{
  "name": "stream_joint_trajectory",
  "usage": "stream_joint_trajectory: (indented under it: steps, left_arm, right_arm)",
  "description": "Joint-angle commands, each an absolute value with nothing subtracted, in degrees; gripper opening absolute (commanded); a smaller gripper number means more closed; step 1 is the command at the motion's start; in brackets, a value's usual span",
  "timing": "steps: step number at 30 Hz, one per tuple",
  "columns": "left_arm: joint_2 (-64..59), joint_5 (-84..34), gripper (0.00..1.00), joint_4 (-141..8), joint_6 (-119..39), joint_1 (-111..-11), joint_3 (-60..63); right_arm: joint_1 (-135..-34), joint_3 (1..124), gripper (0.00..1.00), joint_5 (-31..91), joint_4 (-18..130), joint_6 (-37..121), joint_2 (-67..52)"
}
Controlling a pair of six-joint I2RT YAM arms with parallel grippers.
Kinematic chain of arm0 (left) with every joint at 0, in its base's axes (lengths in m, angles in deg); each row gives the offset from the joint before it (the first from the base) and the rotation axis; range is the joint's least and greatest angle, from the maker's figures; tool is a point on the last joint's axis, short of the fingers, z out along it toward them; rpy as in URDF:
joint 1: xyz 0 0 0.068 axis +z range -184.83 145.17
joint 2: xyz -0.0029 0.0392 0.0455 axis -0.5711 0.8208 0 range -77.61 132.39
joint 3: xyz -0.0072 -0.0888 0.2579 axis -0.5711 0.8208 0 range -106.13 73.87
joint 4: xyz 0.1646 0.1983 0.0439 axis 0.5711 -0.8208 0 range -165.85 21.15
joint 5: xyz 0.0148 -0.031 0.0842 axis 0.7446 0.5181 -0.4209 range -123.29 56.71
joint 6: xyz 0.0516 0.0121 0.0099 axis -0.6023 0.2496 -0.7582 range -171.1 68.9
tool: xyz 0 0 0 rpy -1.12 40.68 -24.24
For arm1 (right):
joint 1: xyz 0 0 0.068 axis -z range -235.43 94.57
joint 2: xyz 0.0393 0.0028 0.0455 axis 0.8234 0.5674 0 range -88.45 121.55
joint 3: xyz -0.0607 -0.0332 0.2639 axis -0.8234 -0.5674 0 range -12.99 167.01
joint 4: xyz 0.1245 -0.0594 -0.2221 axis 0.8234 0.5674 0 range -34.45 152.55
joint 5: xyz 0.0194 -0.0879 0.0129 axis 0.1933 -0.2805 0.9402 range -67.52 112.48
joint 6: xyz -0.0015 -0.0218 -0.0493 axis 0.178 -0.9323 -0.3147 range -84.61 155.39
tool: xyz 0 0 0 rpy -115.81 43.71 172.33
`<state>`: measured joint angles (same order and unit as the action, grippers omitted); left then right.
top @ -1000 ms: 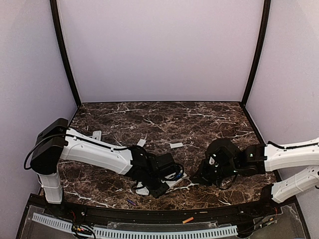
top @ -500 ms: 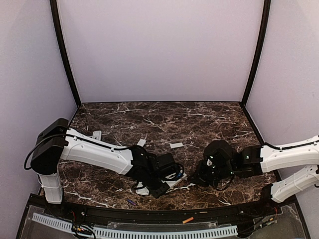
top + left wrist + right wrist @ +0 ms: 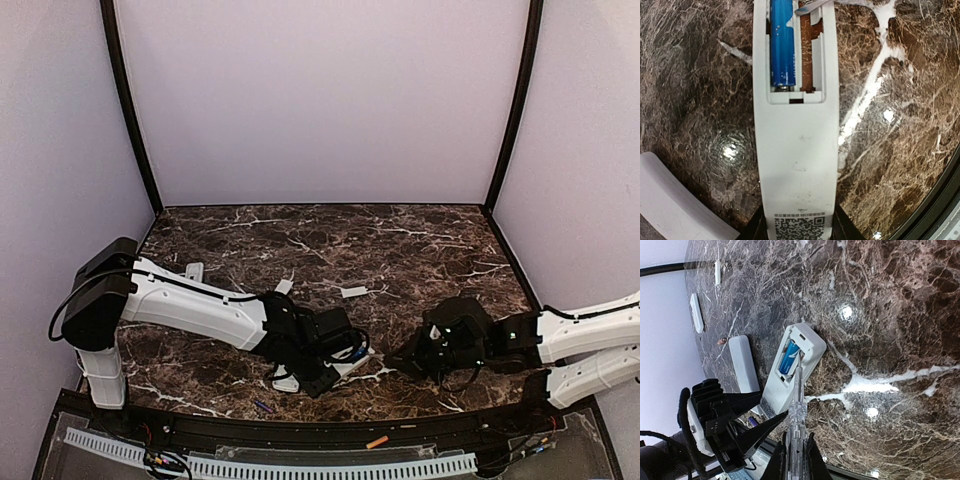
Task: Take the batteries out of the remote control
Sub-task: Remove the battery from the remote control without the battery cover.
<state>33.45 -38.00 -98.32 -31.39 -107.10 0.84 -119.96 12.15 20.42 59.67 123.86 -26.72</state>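
Observation:
I should use my right gripper to set the clear pointed tool down on the marble (image 3: pixel 409 347) (image 3: pixel 912 315), just past the battery bay of the white remote control.
The white remote control (image 3: pixel 797 150) lies back-up on the marble, and my left gripper (image 3: pixel 797 227) is shut on its near end. Its battery bay is uncovered. One blue battery (image 3: pixel 782 45) sits in the left slot; the slot beside it holds nothing. My right gripper (image 3: pixel 796 455) is shut on a clear pointed tool (image 3: pixel 796 410), whose tip rests at the bay's edge next to the blue battery (image 3: pixel 787 359). From above, the left gripper (image 3: pixel 325 370) and right gripper (image 3: pixel 410 355) face each other over the remote control (image 3: pixel 345 368).
A second white remote (image 3: pixel 744 365) lies beside the held one. Small white covers (image 3: pixel 353 292) (image 3: pixel 284 287) rest farther back. A purple battery (image 3: pixel 263 406) lies near the front edge, an orange battery (image 3: pixel 377 441) on the front rail, and a reddish battery (image 3: pixel 721 341) beyond the second remote.
My right arm has drawn back to the right and toward the near edge, with the tool still in its grip. The left arm and the remote have stayed put.

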Motion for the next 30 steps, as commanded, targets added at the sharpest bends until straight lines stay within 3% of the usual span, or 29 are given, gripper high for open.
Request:
stream_joint_trajectory:
  steps: [1,30]
  left_arm:
    - [35.3,-37.1,0.15,-101.1,-31.3,-107.0,1.3]
    - [35.2,-33.6,0.15,-99.9,-33.2,-106.9,1.2]
  right_arm:
    - [-120.3,10.5,0.0,17.8,59.8,124.2,-27.9]
    - [-120.2,5.1,0.0,19.5,42.8,122.8,-20.7]
